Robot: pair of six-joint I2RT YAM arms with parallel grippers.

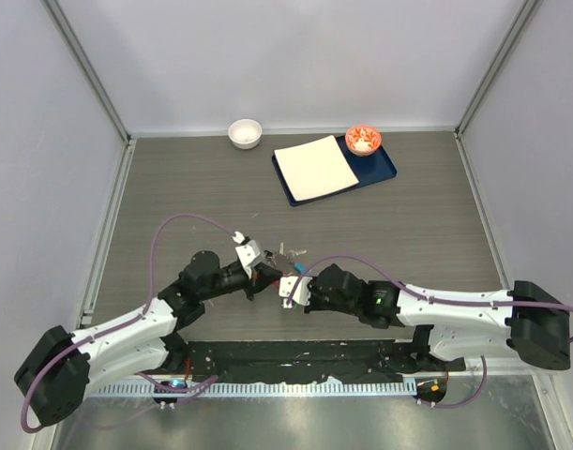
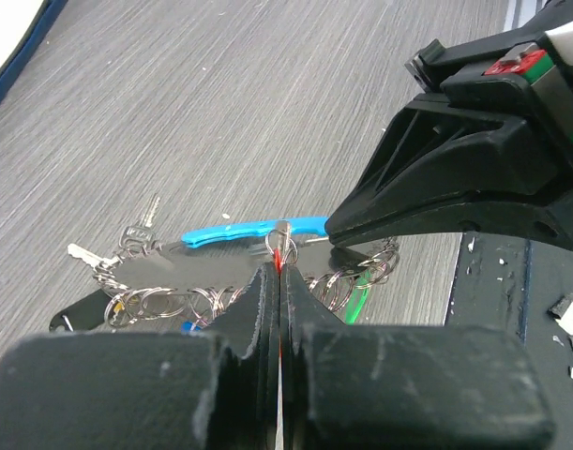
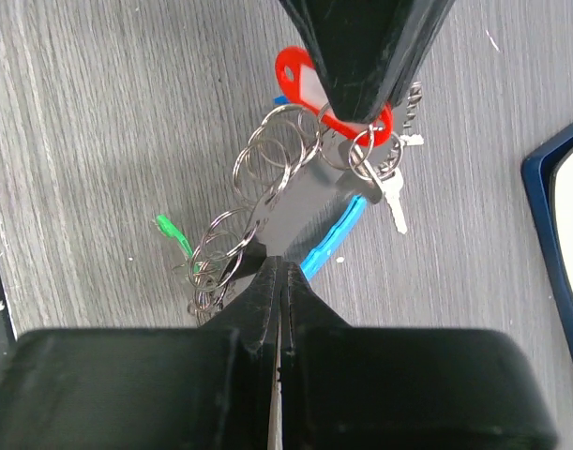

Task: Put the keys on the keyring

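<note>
Next, my left gripper opens and grips that ring itself (image 2: 282, 246), as it is pinching the red key tag while the tag's small ring stands loose beyond the fingers.
The keyring is a flat grey plate (image 3: 303, 211) with many small rings and a light blue crescent piece (image 3: 333, 239), which also shows in the left wrist view (image 2: 253, 230). It lies low over the table between both grippers. My right gripper (image 3: 275, 262) is shut on the keyring's near end. My left gripper (image 2: 278, 267) is shut on a red plastic key tag (image 3: 303, 86) whose small ring sits at the keyring by the blue piece. Silver keys (image 3: 395, 202) hang from small rings (image 3: 272, 155). A green tag (image 3: 173, 234) lies among more rings. In the top view the grippers meet tip to tip (image 1: 278, 275).
A blue tray (image 1: 384, 169) holding a white sheet (image 1: 314, 167) and a red bowl (image 1: 363, 140) stands at the back right; its edge shows in the right wrist view (image 3: 553, 187). A white bowl (image 1: 246, 132) sits at the back. The black base plate (image 1: 295, 361) runs along the near edge.
</note>
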